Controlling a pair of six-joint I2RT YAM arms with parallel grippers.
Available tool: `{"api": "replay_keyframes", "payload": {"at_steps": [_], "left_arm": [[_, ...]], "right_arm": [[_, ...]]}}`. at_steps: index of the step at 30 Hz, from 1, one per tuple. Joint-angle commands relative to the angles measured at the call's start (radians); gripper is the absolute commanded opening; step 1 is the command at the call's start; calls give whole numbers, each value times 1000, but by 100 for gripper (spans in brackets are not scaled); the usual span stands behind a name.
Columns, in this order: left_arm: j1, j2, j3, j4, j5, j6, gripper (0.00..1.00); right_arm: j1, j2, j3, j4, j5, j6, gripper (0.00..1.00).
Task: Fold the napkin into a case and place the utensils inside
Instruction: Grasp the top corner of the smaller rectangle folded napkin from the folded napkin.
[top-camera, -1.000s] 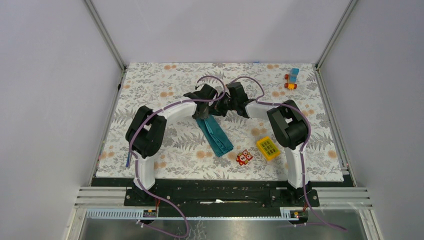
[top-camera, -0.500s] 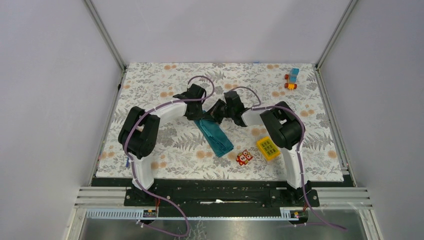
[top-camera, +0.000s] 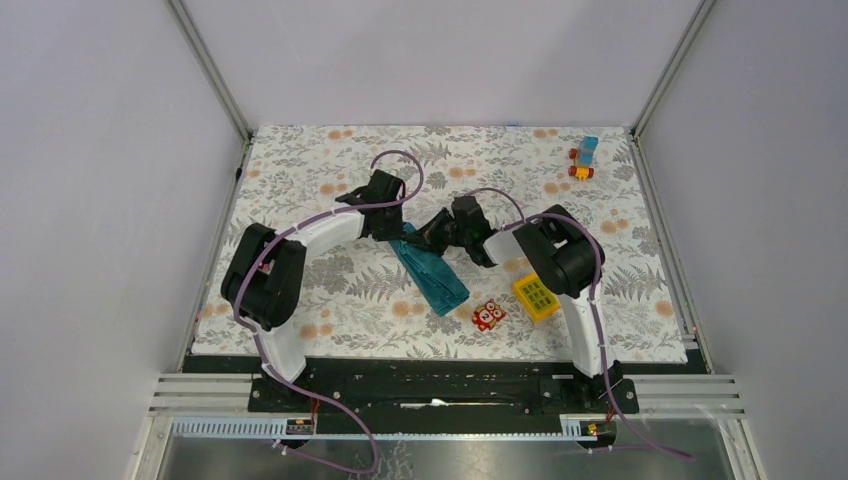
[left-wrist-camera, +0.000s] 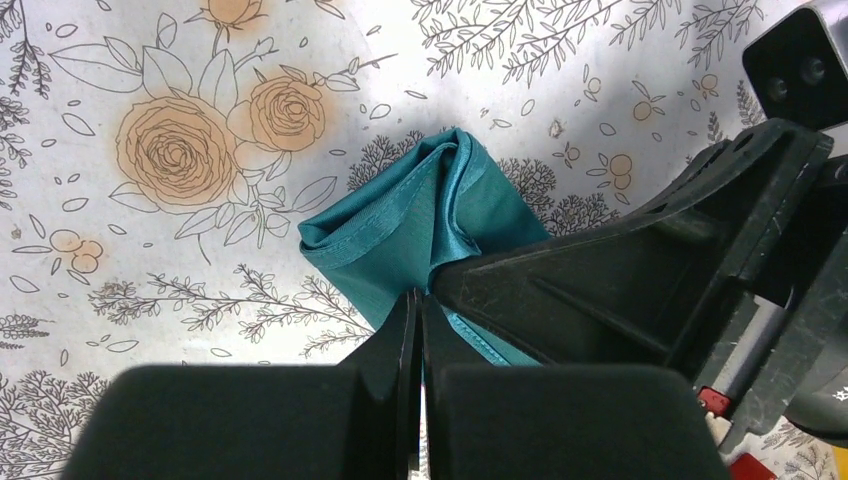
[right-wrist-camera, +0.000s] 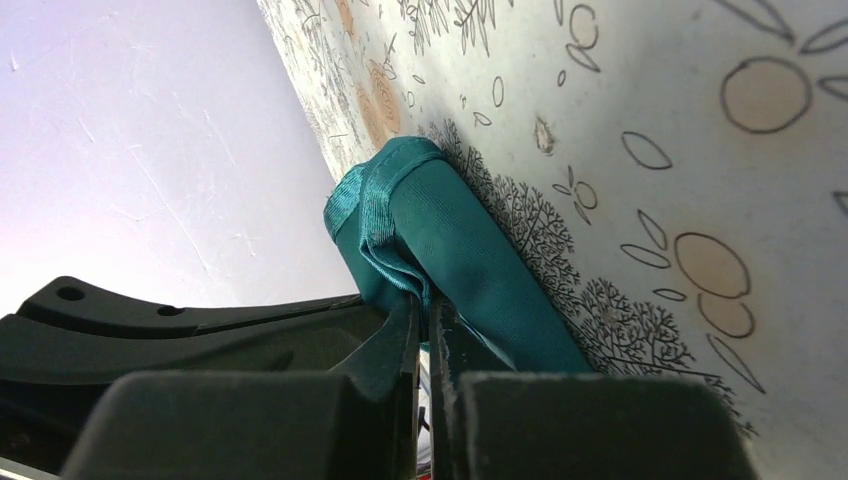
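The bunched hem of the napkin sticks out loose past the fingers of my right gripper, so I need to open my right gripper and take the fold closer to the napkin's far end (right-wrist-camera: 403, 157).
The teal napkin (top-camera: 434, 272) lies folded into a narrow strip that runs diagonally across the middle of the mat. Both grippers meet at its far end. My left gripper (top-camera: 400, 233) is shut, with a bunched fold of the napkin (left-wrist-camera: 415, 215) pinched at its tips (left-wrist-camera: 417, 296). My right gripper (top-camera: 426, 238) is also shut, gripping the fabric layers (right-wrist-camera: 465, 245) at the same end (right-wrist-camera: 425, 306). The right gripper's black body (left-wrist-camera: 650, 265) sits right beside my left fingers. The utensils are out of view.
A red owl toy (top-camera: 488, 314) and a yellow gridded block (top-camera: 535, 296) sit just right of the napkin's near end. A small blue and orange toy (top-camera: 585, 157) stands at the far right corner. Walls enclose the floral mat (top-camera: 300, 170).
The left gripper has moved left and the right one left and towards the near side at the napkin's far end, and both elbows have swung leftward. The left gripper has closed on the fabric.
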Motion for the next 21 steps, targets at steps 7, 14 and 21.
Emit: {"api": "replay_keyframes", "payload": {"at_steps": [7, 14, 21], "left_arm": [[3, -49, -20, 45, 49, -25, 0], [13, -73, -37, 42, 34, -26, 0], [37, -80, -60, 50, 42, -24, 0]], "right_arm": [[19, 49, 27, 82, 27, 9, 0], [8, 45, 36, 80, -71, -80, 14], [-25, -32, 15, 34, -196, -214, 38]]}}
